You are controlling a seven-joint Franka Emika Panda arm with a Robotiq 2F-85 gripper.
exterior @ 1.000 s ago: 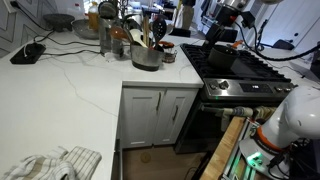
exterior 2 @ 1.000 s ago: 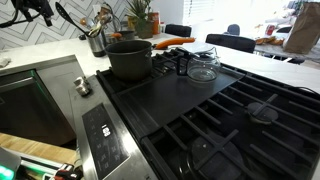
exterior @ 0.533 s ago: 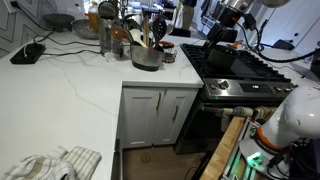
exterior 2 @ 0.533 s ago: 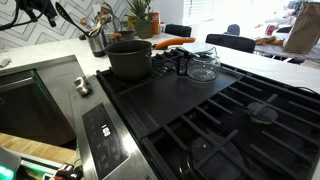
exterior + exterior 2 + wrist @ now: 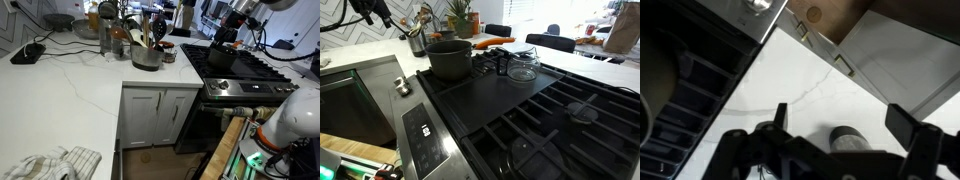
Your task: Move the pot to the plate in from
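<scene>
The dark grey pot should be next for my gripper, which should go there and close on the pot's rim (image 5: 212, 51) (image 5: 676, 86), on the side toward the white counter.
A dark grey pot (image 5: 448, 58) stands on the front left burner of the black stove (image 5: 520, 110); it also shows in an exterior view (image 5: 221, 59) and at the left edge of the wrist view (image 5: 650, 92). My gripper (image 5: 845, 116) is open and empty. It hangs in the air above and beside the pot, seen in both exterior views (image 5: 228, 40) (image 5: 372, 10), and does not touch it. The right burner grates (image 5: 535, 150) are bare. A flat black griddle plate lies on the middle of the stove.
A glass carafe (image 5: 523, 68) lies on the stove next to the pot. A metal utensil holder (image 5: 146, 54) and bottles crowd the white counter (image 5: 60, 90) beside the stove. A small grey cylinder (image 5: 845, 139) stands on the counter under the gripper. A cloth (image 5: 55, 163) lies at the counter's front.
The gripper has shifted slightly while staying up in the air, open. The pot has not moved.
</scene>
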